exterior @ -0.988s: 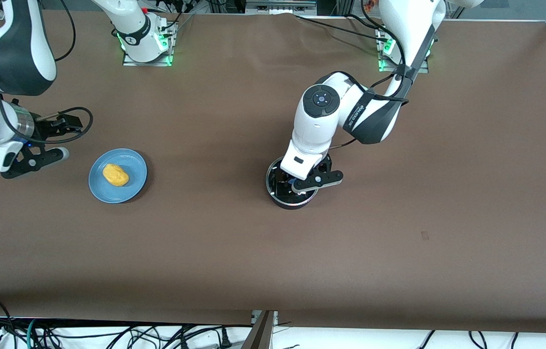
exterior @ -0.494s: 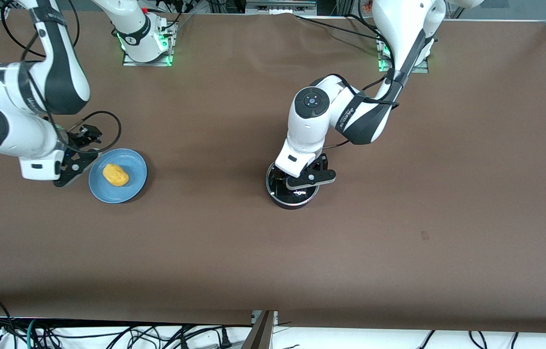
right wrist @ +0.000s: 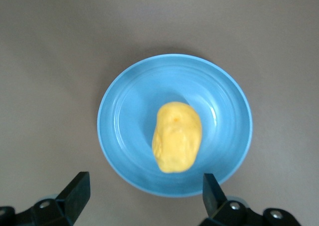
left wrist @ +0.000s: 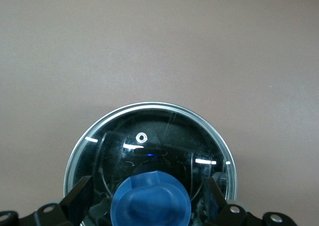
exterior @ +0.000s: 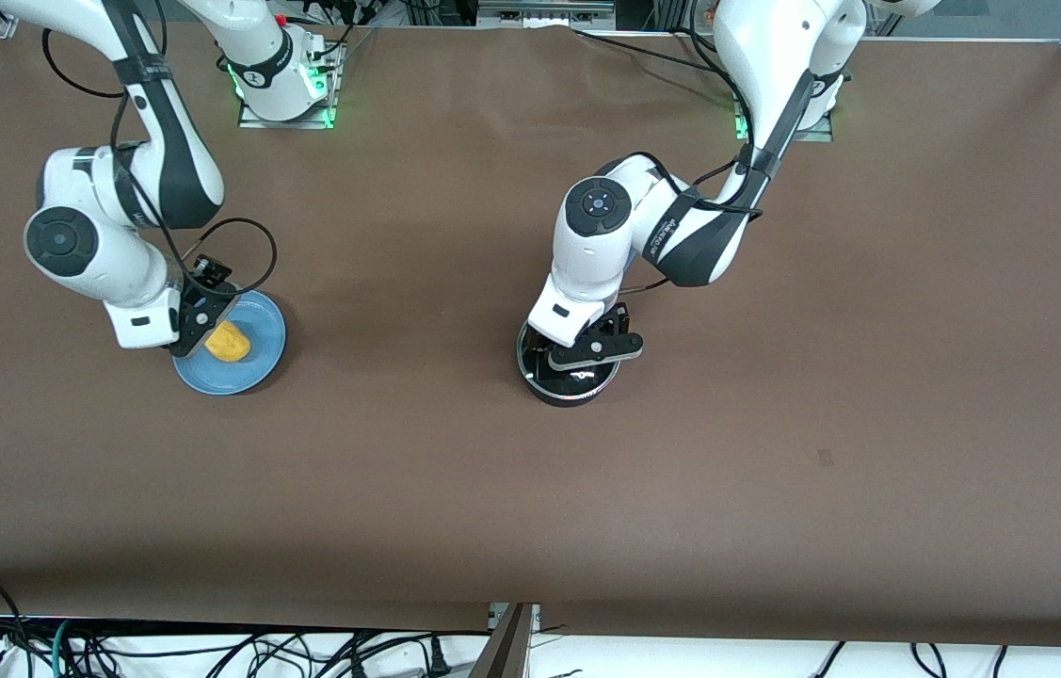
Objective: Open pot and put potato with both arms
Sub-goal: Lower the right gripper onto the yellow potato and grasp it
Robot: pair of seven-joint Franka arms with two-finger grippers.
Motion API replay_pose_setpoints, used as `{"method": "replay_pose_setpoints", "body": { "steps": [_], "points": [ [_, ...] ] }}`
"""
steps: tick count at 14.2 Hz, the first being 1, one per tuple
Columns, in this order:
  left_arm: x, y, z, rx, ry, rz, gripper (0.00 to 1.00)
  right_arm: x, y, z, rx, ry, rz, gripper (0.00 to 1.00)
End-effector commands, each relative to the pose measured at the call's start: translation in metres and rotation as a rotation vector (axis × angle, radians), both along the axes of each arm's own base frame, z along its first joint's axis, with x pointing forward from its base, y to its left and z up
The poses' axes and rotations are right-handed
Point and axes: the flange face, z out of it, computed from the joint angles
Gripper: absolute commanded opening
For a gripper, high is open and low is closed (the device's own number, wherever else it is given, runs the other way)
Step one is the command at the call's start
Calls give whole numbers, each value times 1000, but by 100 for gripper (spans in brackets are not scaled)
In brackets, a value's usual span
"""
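Note:
The yellow potato is on the light-blue plate. My right gripper goes to it next and closes across the potato's middle [exterior: 227, 343] [right wrist: 177, 139].
The black pot [exterior: 560, 388] stands mid-table with its glass lid [left wrist: 149, 131] on. My left gripper [exterior: 579, 362] is just over the lid. In the left wrist view it [left wrist: 148, 198] is open, with one finger on each side of the blue knob [left wrist: 149, 201] and a gap at both sides. The pot's handle is hidden under the arm. The yellow potato [exterior: 230, 342] lies on the light-blue plate [exterior: 252, 372] toward the right arm's end. My right gripper [exterior: 195, 324] is open over the plate's edge. In the right wrist view it [right wrist: 144, 192] is short of the potato [right wrist: 177, 136].
The brown table [exterior: 530, 490] is bare around the pot and the plate [right wrist: 119, 101]. The arm bases stand along the table's edge farthest from the front camera. Cables hang under the edge nearest to it.
My right arm has come down and now holds its gripper over the plate's edge. My left gripper has shifted slightly over the lid toward the right arm's end.

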Motion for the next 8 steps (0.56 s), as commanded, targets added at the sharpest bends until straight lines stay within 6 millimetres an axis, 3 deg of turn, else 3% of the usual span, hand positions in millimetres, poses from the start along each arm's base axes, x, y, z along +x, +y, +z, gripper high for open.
{"method": "replay_pose_setpoints", "body": {
  "steps": [1,4,8],
  "points": [
    [-1,-2,-8,8,-21,-23,95,-7,-12,-34,14,-48,62,100],
    [-1,-2,-9,9,-20,-23,93,0,-24,-69,26,-94,106,100],
    [-1,-2,-8,10,-20,-23,86,1,-28,-78,27,-105,114,100]
  ]
}}
